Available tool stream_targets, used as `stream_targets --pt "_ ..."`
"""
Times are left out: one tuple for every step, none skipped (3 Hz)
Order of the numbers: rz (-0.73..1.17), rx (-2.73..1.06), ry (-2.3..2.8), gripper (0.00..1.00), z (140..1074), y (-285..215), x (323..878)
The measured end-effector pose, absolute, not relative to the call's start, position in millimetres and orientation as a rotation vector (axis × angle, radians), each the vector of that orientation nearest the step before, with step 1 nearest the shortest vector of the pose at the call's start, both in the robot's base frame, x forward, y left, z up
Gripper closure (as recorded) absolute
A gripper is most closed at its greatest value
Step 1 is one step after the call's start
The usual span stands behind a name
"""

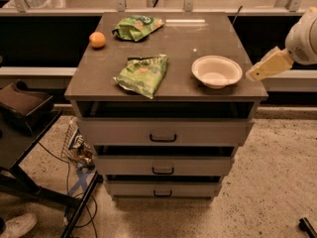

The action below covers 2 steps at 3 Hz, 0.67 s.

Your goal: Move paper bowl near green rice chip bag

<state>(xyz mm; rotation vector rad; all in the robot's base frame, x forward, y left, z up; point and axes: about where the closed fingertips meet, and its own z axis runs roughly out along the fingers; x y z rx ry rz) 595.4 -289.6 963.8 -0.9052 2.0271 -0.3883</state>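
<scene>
My gripper will go to the paper bowl next. Then it should close on the bowl's rim [239, 73], on the side farthest from the pale green bag.
The white paper bowl [216, 71] stands upright on the right side of the grey cabinet top [183, 48], near the front edge. The green rice chip bag [136, 27], deep green with a white patch, lies at the back, left of centre. My gripper [253, 74], tan and on a white arm, hangs just off the cabinet's right edge. It is a little to the right of the bowl, well above the height of its rim, and does not touch it.
A larger pale green bag with orange spots [143, 74] lies front centre, between the bowl and the left side. An orange [97, 39] sits at the back left. Drawers run below the top. A dark stand [25, 108] and cables stand to the left.
</scene>
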Motion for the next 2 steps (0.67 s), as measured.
stream_targets --pt "-0.211 -0.947 1.979 0.00 951.7 -279.9 601.0" --pt "-0.209 -1.030 1.928 0.00 952.3 -270.7 602.3"
